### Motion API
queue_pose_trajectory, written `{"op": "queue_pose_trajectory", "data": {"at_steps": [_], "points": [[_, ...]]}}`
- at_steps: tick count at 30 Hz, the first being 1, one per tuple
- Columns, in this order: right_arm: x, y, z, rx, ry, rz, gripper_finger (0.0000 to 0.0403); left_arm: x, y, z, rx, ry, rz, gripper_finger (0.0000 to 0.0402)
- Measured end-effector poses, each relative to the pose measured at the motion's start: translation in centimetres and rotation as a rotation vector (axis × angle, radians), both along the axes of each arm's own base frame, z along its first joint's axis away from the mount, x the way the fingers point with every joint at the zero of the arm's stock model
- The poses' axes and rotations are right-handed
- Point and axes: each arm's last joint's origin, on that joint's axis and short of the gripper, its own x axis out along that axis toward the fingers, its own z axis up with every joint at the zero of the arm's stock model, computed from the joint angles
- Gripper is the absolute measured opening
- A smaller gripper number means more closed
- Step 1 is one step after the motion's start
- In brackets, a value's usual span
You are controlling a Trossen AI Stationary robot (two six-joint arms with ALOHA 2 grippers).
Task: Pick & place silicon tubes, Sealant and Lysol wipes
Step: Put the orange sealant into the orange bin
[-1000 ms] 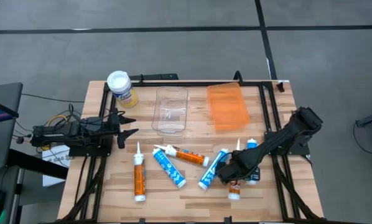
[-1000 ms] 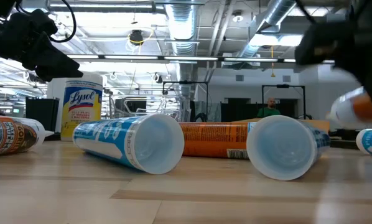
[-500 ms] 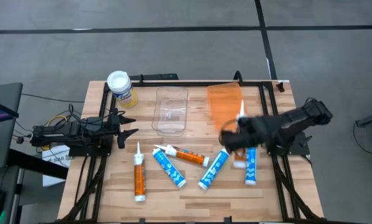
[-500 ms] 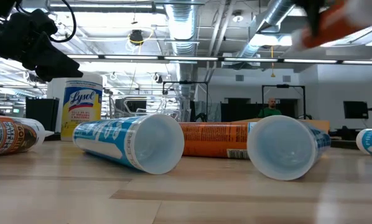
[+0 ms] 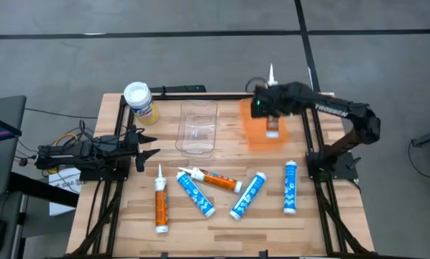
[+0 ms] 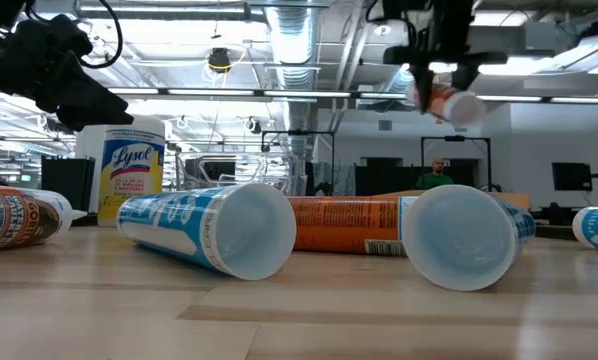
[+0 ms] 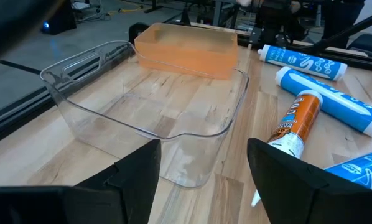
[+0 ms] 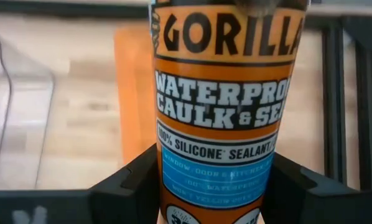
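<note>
The robot's right gripper should release the sealant tube inside the orange bin [image 5: 249, 128] [image 8: 139, 102], along the bin's edge facing the clear bin. The tube is now high over the orange bin.
My right gripper [image 5: 271, 106] is shut on an orange Gorilla sealant tube [image 8: 226, 124] high over the orange bin [image 5: 262, 124]. It also shows in the low view [image 6: 435, 75]. My left gripper [image 5: 149, 152] is open and empty at the table's left, facing the clear bin [image 7: 148, 106]. The Lysol wipes canister [image 5: 139, 101] stands upright on its base at the far left. Several tubes lie on their sides on the near half: an orange-white one [image 5: 159, 203], blue ones [image 5: 195, 193] [image 5: 247, 194] [image 5: 290, 187] and an orange one [image 5: 216, 180]. My right gripper pinches the sealant tube's body [image 8: 173, 186] between its two fingers [image 8: 133, 183], which lie across the tube. The tube is lifted clear above the orange bin. Its nozzle [image 5: 271, 72] points toward the table's far edge and its base end [image 6: 462, 108] toward the near edge.
The clear bin [image 5: 198, 127] sits at the far middle, beside the orange bin. Black frame rails [image 5: 312, 115] run along the table's sides and far edge. Bare wood lies along the near edge.
My right gripper has lifted the orange sealant tube from the table's near right, risen, and carried it toward the far edge to over the orange bin. The arm has swung round, so the nozzle now points to the far edge. The other tubes stay put.
</note>
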Motion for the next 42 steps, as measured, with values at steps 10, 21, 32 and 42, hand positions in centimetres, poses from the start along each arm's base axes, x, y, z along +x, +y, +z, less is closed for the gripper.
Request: {"op": "queue_pose_trajectory", "data": {"at_steps": [10, 21, 32, 42], "points": [[1.9, -4.6, -4.8, -0.001, 0.159, 0.061, 0.019, 0.0, 0.0, 0.0, -0.006, -0.002, 0.001, 0.0231], [5.7, -6.2, -11.4, 0.067, 0.26, 0.074, 0.0194, 0.0, 0.0, 0.0, -0.045, -0.014, -0.002, 0.0231], [6.9, -5.2, -13.7, 0.198, 0.221, 0.002, 0.0196, 0.0, -0.1, 0.0, -0.054, -0.015, -0.006, 0.0231], [7.6, -4.0, -13.6, 0.224, 0.178, -0.008, 0.0198, 0.0, -0.1, 0.0, -0.054, -0.015, -0.006, 0.0231]]}}
